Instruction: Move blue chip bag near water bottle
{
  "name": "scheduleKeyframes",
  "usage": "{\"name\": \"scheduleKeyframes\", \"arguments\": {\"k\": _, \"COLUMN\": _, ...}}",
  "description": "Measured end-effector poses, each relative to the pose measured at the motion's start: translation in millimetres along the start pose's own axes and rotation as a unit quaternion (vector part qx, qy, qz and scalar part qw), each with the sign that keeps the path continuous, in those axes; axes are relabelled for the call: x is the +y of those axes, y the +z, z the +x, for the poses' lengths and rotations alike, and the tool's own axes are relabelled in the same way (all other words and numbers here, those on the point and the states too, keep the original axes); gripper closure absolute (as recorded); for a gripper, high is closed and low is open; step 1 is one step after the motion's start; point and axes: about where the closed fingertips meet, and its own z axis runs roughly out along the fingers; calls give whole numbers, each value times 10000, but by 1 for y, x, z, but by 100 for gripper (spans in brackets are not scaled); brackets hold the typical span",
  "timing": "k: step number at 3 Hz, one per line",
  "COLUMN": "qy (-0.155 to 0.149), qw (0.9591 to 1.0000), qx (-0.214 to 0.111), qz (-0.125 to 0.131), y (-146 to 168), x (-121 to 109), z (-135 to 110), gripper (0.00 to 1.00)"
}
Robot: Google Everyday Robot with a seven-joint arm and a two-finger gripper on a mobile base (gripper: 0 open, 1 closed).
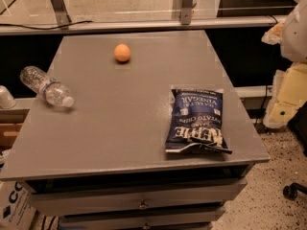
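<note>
Next, my gripper goes to the middle of the blue chip bag [198,117] and closes there, so the bag can travel to the water bottle.
The blue chip bag [196,121] lies flat on the right front part of the grey table [120,128], its white lettering upside down to the camera. The water bottle [46,87] lies on its side at the table's left edge, white cap pointing toward the front right. The two are far apart, with most of the table's width between them. My gripper [288,97] shows as pale cream parts at the right edge of the view, beyond the table's right side and to the right of the bag. It holds nothing.
An orange ball-like fruit [122,52] sits near the table's back middle. A rail and glass wall [144,24] run behind the table. Drawers [139,195] are under the top. A box [14,210] stands at the lower left and a chair wheel [290,190] at the lower right.
</note>
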Motion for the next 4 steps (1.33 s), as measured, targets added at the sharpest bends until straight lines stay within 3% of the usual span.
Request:
{"name": "scheduleKeyframes", "arguments": {"k": 2, "qy": -111, "qw": 9998, "qx": -181, "qz": -11, "y": 13, "x": 9, "z": -4, "gripper": 0}}
{"name": "scheduleKeyframes", "arguments": {"k": 4, "qy": -268, "qw": 9978, "qx": -602, "qz": -106, "y": 61, "x": 46, "z": -21, "gripper": 0}}
